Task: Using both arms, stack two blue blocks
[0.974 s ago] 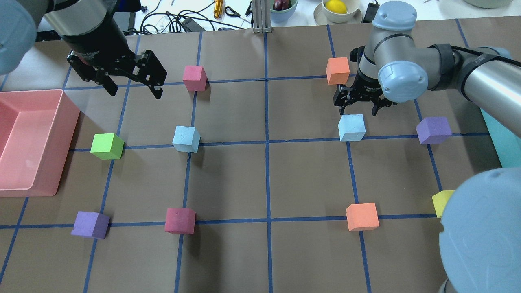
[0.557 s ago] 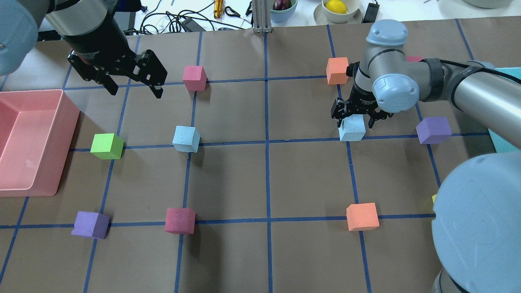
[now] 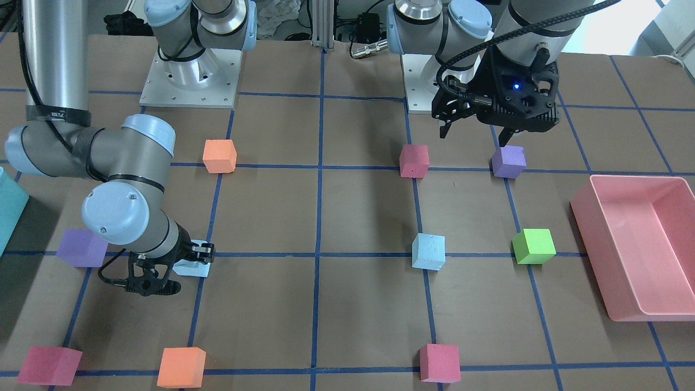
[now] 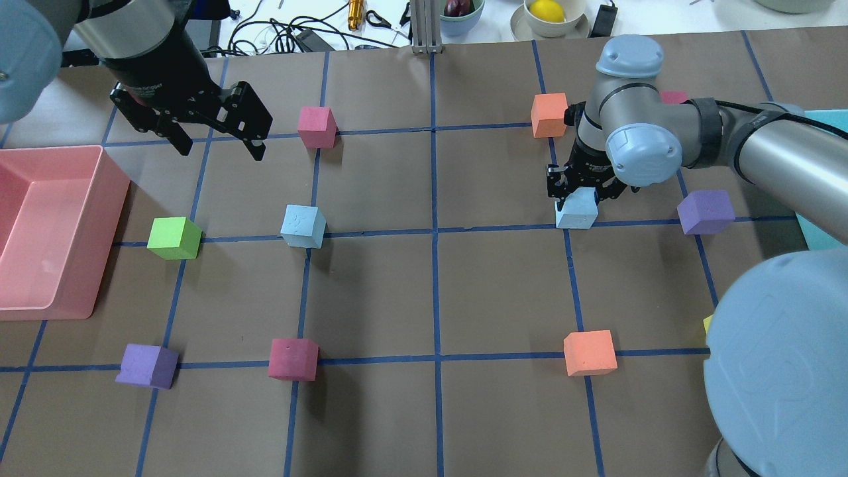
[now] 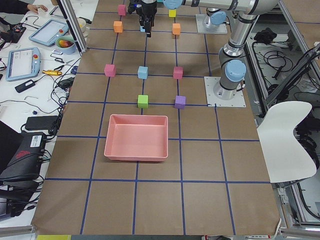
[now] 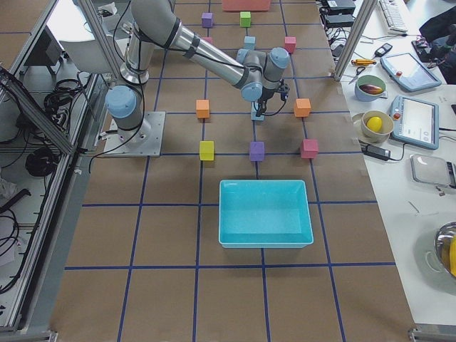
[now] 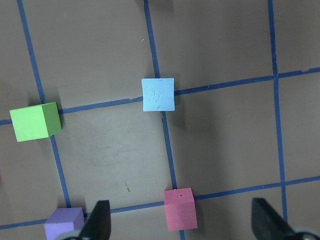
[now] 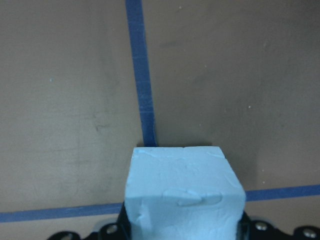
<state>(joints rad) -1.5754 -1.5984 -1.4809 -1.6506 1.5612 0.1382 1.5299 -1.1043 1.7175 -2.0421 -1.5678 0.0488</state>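
Next, my right gripper releases the blue block it is holding at the grid crossing [image 3: 320,176] that lies between the rear orange and pink cubes.
One blue block [image 4: 303,226] sits on the table left of centre, also in the left wrist view [image 7: 158,94] and the front view [image 3: 428,251]. My left gripper [image 4: 220,151] hangs open and empty above the table behind it. The other blue block [image 4: 578,215] sits on the table at the right, and my right gripper [image 4: 576,199] is lowered over it, with its jaws shut on the block's sides. This block shows at the bottom middle of the right wrist view [image 8: 182,195]. It is partly hidden behind the gripper in the front view [image 3: 191,267].
A pink bin [image 4: 106,199] stands at the left edge and a teal bin [image 6: 265,214] at the right. A green cube [image 4: 173,238], pink cubes [image 4: 316,126], purple cubes [image 4: 706,212] and orange cubes [image 4: 550,114] are scattered on the grid.
My right gripper has come down from behind the right blue block onto it, and its jaws have narrowed against the block. The left arm has not moved.
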